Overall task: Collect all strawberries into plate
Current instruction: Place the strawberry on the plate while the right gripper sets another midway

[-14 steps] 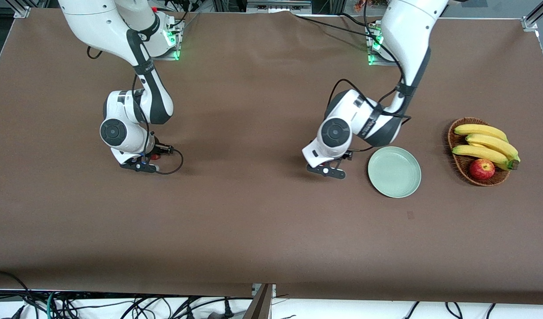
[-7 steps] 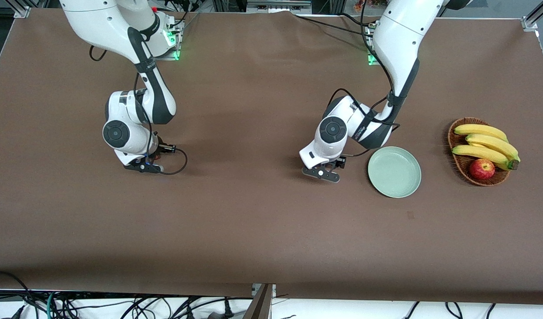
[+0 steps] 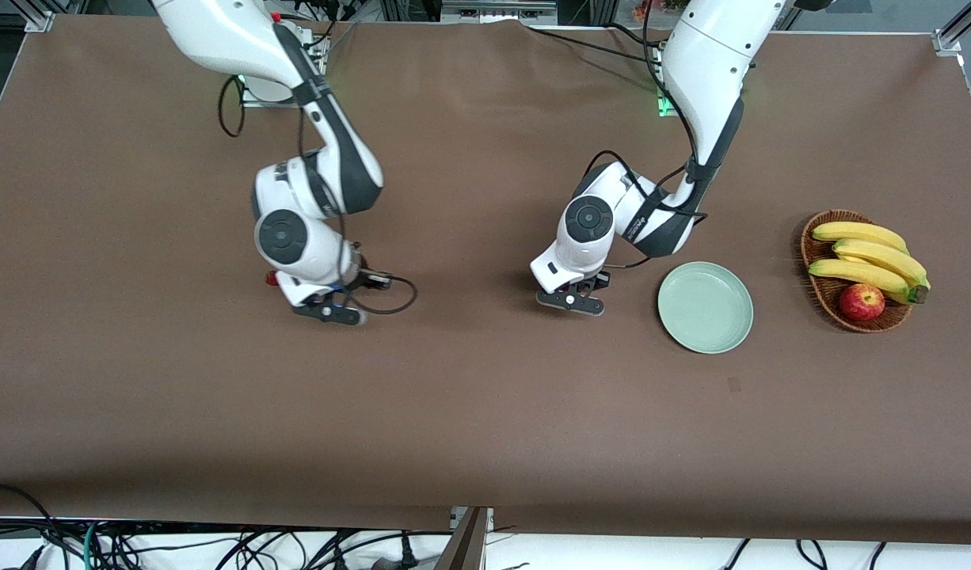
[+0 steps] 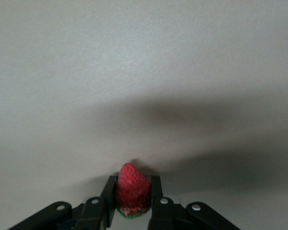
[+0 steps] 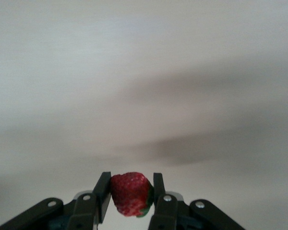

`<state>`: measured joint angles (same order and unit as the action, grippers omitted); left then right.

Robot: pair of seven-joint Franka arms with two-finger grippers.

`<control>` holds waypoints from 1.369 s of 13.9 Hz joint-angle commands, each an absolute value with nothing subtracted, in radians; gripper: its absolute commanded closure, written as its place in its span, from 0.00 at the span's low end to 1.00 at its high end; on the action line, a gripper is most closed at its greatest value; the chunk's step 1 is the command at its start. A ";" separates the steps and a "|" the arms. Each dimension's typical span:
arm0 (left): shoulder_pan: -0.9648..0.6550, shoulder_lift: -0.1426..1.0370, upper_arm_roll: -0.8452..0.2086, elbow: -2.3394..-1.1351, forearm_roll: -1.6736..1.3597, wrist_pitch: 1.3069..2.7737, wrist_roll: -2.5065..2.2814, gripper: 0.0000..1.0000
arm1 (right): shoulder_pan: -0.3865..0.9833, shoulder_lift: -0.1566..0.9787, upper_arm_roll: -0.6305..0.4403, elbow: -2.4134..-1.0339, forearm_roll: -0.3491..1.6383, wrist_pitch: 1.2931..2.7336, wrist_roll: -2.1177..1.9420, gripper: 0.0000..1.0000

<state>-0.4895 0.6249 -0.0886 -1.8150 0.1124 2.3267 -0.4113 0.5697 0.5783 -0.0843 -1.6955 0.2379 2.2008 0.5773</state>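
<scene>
The red strawberry will leave my left gripper on the far part of the pale green plate (image 3: 698,328), away from my arm bases. The strawberry is now held low beside the plate.
My left gripper (image 3: 587,286) is low over the table beside the pale green plate (image 3: 705,307), toward the right arm's end. In the left wrist view it (image 4: 133,195) is shut on a red strawberry (image 4: 133,189) that points tip outward. My right gripper (image 3: 339,294) hangs over the bare table, farther toward the right arm's end. In the right wrist view it (image 5: 129,194) is shut on another strawberry (image 5: 130,193). A third strawberry (image 3: 272,277) lies on the table beside the right hand. Nothing lies in the plate.
A brown wicker basket (image 3: 816,291) stands at the left arm's end of the table, holding bananas (image 3: 866,255) and a red apple (image 3: 862,301). A black cable (image 3: 394,297) loops from the right wrist just above the cloth.
The left gripper has shut on its strawberry. The right arm has swung toward the middle of the table with its strawberry, and the strawberry on the table now shows beside it.
</scene>
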 commanded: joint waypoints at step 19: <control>-0.054 0.540 -0.089 -1.818 0.069 2.046 0.399 0.00 | 0.695 0.652 -0.210 -1.380 0.232 1.916 0.628 0.12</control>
<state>-0.0706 0.5222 -0.0720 -1.8286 0.1053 2.0382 0.3813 0.6887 0.7481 -0.1404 -1.2783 0.2353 1.9977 0.7860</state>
